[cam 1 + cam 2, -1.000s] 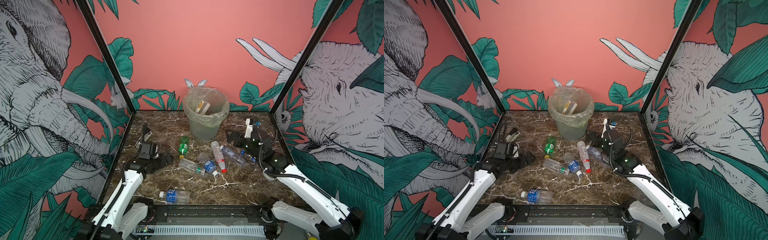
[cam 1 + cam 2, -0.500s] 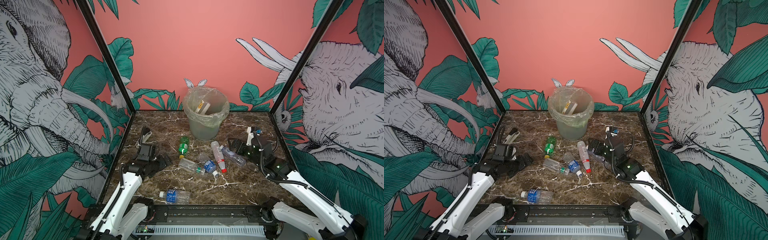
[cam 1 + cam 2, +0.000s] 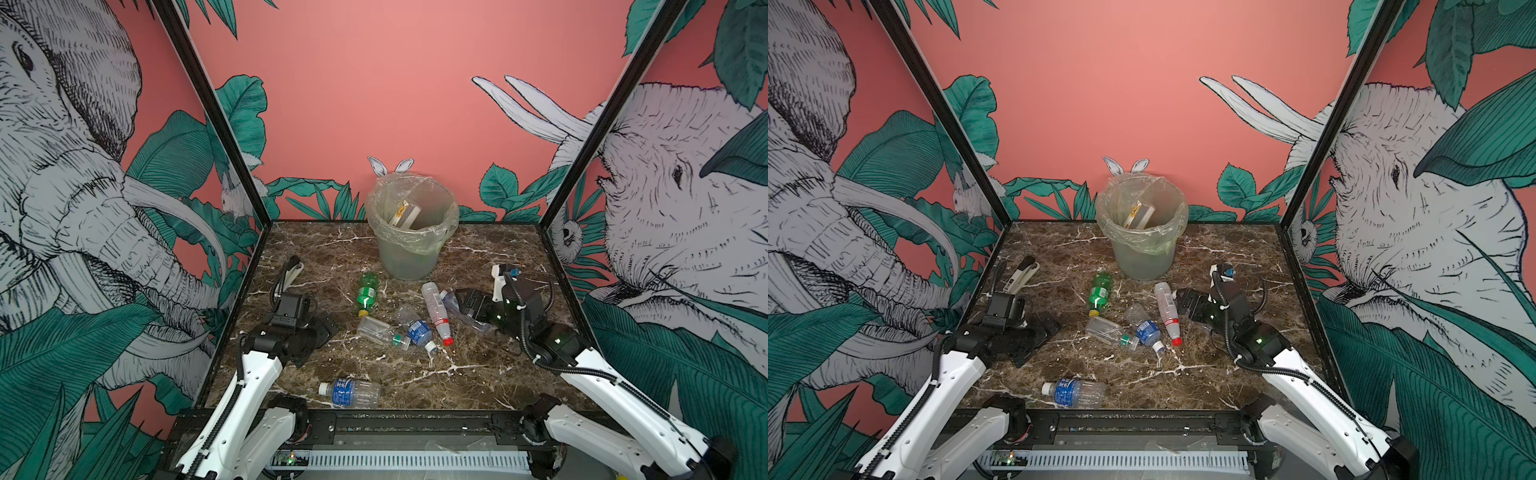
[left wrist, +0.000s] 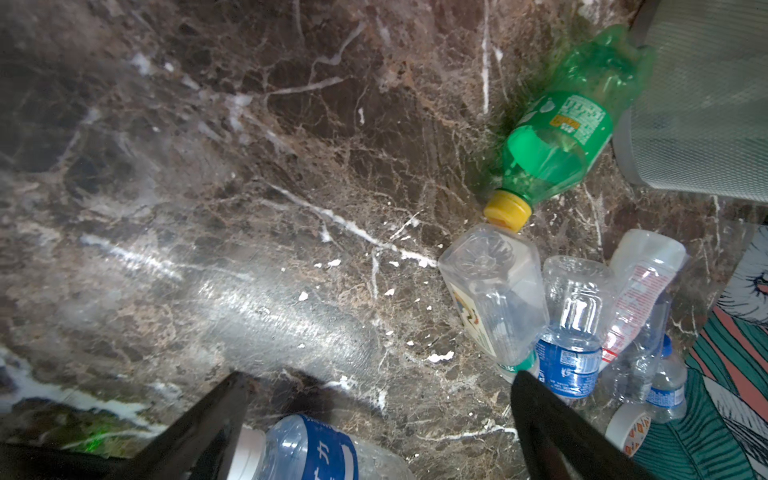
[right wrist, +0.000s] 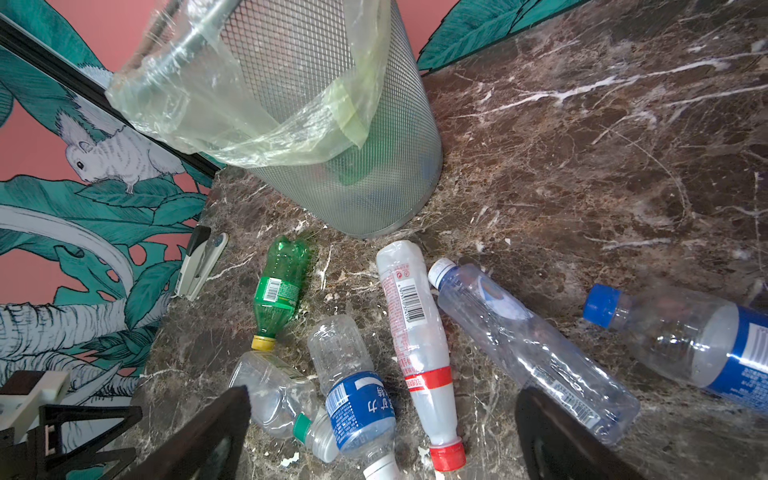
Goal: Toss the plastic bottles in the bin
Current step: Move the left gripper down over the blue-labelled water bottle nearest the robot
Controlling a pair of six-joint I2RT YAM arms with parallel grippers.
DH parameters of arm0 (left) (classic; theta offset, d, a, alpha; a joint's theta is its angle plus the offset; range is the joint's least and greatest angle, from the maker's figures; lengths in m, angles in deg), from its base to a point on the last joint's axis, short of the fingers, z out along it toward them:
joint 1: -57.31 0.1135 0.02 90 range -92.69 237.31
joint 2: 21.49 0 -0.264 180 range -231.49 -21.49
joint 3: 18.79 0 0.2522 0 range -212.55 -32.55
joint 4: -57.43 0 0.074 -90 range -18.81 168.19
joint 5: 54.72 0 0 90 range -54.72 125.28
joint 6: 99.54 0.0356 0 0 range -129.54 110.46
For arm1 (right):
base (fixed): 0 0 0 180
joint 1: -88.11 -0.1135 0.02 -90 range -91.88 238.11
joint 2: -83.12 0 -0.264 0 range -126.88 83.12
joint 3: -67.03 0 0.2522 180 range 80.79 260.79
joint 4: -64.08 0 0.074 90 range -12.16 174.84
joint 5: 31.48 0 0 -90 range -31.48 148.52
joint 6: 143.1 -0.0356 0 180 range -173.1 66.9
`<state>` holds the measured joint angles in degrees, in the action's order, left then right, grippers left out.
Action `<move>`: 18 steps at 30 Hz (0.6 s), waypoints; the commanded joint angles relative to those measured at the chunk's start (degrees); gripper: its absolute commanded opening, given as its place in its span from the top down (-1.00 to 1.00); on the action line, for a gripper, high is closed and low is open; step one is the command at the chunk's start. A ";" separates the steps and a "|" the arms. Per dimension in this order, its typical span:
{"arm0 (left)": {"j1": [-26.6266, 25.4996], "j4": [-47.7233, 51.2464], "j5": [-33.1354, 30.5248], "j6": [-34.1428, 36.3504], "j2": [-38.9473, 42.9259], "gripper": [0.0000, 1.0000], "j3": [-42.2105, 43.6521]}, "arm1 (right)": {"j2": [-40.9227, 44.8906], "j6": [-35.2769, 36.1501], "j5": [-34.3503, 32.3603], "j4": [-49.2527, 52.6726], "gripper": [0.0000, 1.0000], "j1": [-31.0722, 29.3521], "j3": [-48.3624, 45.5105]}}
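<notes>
The robot's left gripper needs to next move to the blue label (image 3: pixel 343 392) (image 4: pixel 321 453) of the bottle that lies alone near the table's front edge and close there.
The mesh bin (image 3: pixel 411 249) with a clear liner stands at the back middle. Several plastic bottles lie in front of it: a green one (image 3: pixel 368 291), a red-capped one (image 3: pixel 435 305), a blue-labelled one (image 3: pixel 417 329) and a clear green-capped one (image 3: pixel 376 330). Another blue-labelled bottle (image 3: pixel 351 392) lies alone near the front edge. My right gripper (image 5: pixel 382 395) hangs open and empty over the cluster, beside a long clear bottle (image 5: pixel 519 345). At the left my left gripper (image 4: pixel 380 378) is open and empty above bare marble, with the front bottle (image 4: pixel 307 453) just below it.
A white-and-black stapler (image 3: pixel 1019 274) lies by the left wall. A blue-capped bottle (image 5: pixel 685 336) lies to the right of the cluster. Something with a yellow-and-white label (image 3: pixel 401 212) rests inside the bin. Printed walls enclose the marble table (image 3: pixel 478 374) on three sides.
My right gripper has come down and moved a little towards the front edge beside the bottle cluster. The left arm has barely shifted. Both stay open.
</notes>
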<state>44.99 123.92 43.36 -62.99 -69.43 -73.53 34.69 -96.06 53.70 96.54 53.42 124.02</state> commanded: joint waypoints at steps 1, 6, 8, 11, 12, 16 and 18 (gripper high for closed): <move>0.30 5.78 -0.97 -2.99 0.19 -0.99 -0.07 | 2.72 0.77 -1.69 -0.34 -0.98 0.17 -1.13; -0.03 8.16 0.66 -5.93 0.78 -0.99 1.09 | 4.39 0.74 -2.46 0.88 -0.98 0.16 -1.85; -0.42 9.11 0.41 -7.09 1.63 -0.99 1.33 | 4.54 0.86 -2.63 1.38 -0.98 0.16 -1.96; -2.12 10.85 -1.07 -9.73 3.55 -0.99 0.99 | 4.82 0.76 -2.90 1.79 -0.98 0.16 -2.42; -3.14 11.07 -1.29 -10.73 4.08 -0.99 0.98 | 4.83 0.61 -3.00 1.85 -0.98 0.16 -2.66; -9.50 15.63 -5.25 -15.60 3.28 -0.99 -0.72 | 5.71 -0.69 -4.49 2.08 -0.98 0.16 -3.78; -12.32 17.93 -6.71 -19.47 3.38 -0.99 -0.74 | 6.80 -1.28 -5.16 1.42 -0.98 0.16 -4.67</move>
<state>35.22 135.16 40.76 -75.65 -66.04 -73.04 39.90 -96.35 50.82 98.75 53.42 120.23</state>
